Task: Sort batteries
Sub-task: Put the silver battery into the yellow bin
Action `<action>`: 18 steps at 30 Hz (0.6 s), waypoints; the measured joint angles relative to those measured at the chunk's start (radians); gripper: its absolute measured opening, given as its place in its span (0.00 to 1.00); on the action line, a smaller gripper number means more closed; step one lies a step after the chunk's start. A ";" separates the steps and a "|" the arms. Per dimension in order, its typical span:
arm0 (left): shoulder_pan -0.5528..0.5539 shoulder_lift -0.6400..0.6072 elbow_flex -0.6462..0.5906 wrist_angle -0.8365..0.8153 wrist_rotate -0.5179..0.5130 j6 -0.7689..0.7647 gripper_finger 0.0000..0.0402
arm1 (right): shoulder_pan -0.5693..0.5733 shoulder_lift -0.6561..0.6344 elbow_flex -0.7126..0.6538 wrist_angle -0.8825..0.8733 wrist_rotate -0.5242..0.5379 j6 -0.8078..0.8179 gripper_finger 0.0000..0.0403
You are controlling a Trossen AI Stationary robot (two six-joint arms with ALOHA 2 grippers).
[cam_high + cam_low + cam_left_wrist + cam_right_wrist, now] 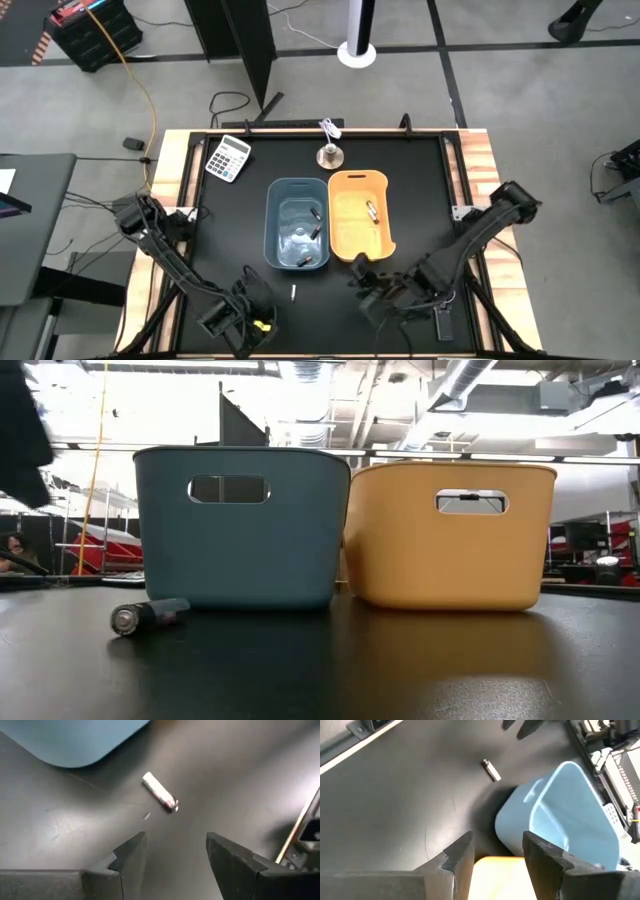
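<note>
The silver battery lies on the black mat near the blue bin, and next I need to close my left gripper on its dark end (293, 298) (172, 806).
One silver battery (293, 293) lies on its side on the black mat near the blue bin's near wall. A few dark batteries lie inside the blue bin (297, 224), and two lie in the orange bin (360, 215). My left gripper (175, 851) is open and hovers just short of the lone battery, at the near left of the mat (245, 305). My right gripper (497, 847) is open above the orange bin's near rim (365, 278).
A calculator (228, 157) lies at the far left of the mat and a small metal bell-like object (329, 153) stands behind the bins. The two bins stand side by side at mid table. Wooden table edges frame the mat.
</note>
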 joint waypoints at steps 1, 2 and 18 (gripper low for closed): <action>0.008 0.000 -0.007 0.015 0.000 0.000 0.49 | 0.003 -0.017 0.000 -0.012 0.002 0.010 0.45; 0.017 0.000 -0.015 0.037 -0.001 -0.002 0.49 | 0.008 -0.034 0.000 -0.022 0.010 0.021 0.45; 0.143 0.000 -0.098 0.084 0.116 -0.029 0.49 | 0.054 -0.152 0.000 -0.057 0.045 0.064 0.45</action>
